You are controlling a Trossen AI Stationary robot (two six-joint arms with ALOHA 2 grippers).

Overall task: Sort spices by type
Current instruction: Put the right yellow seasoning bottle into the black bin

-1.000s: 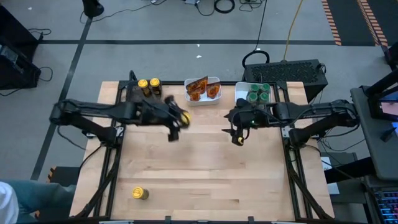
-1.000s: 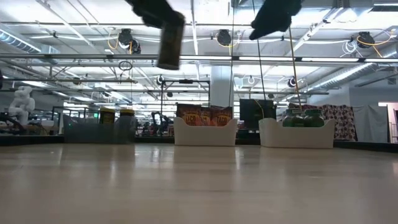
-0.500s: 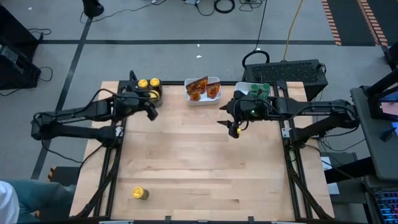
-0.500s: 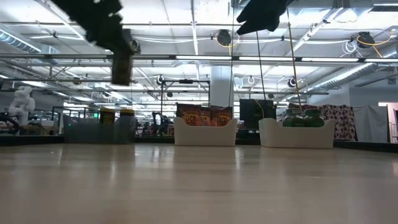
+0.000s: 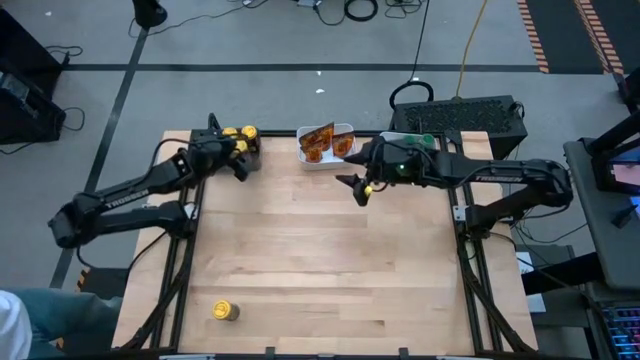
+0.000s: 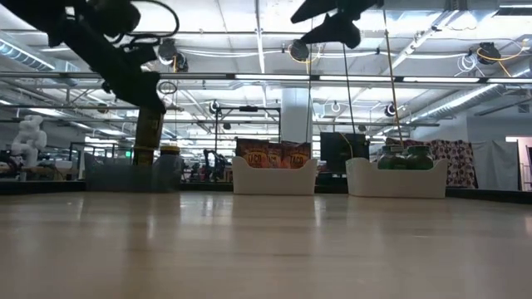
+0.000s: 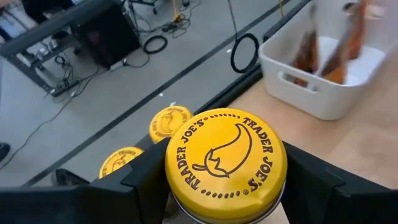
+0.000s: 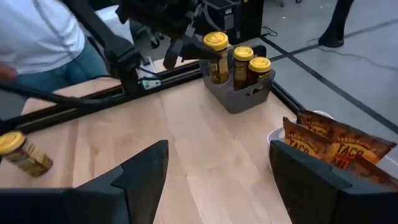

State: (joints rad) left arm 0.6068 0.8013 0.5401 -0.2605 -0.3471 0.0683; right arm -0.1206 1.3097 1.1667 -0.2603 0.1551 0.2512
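Note:
My left gripper is going to let go of its yellow-lidded jar, now just over the tray's near edge, inside the grey tray [image 5: 247, 149], just in front of the jars standing there.
My left gripper [image 5: 238, 162] is shut on a yellow-lidded jar [image 8: 216, 57], upright just over the near edge of the grey tray [image 8: 239, 96] at the far left. Two more yellow-lidded jars [image 8: 250, 65] stand in that tray. Another yellow-lidded jar [image 5: 225, 311] stands upright near the table's front left. Orange-brown packets [image 5: 325, 140] stand in a white tray [image 5: 322, 163] at the far middle. Green-lidded jars [image 5: 418, 143] fill a white tray [image 6: 395, 178] at the far right, partly under my right arm. My right gripper [image 5: 362, 190] hangs open and empty near the packets' tray. My left gripper pinches the jar between its two fingers [image 7: 146, 183], on the jar's opposite sides just under the yellow lid [image 7: 186, 214]. The fingers come slanting down from the table's left. The jar hangs upright, lid up, lifted clear above the grey tray.
Bare wooden tabletop [image 5: 320, 260] spreads through the middle and the near right. A person in a white top [image 8: 37, 37] stands off the table's near left corner. Black frame rails [image 5: 470, 270] run along both table sides.
My left gripper has carried the yellow-lidded jar from the table's far middle toward the far left, sinking to just above the grey tray; the jar has stayed upright. My right gripper has drifted a little toward the far edge and the packets' tray, still open.

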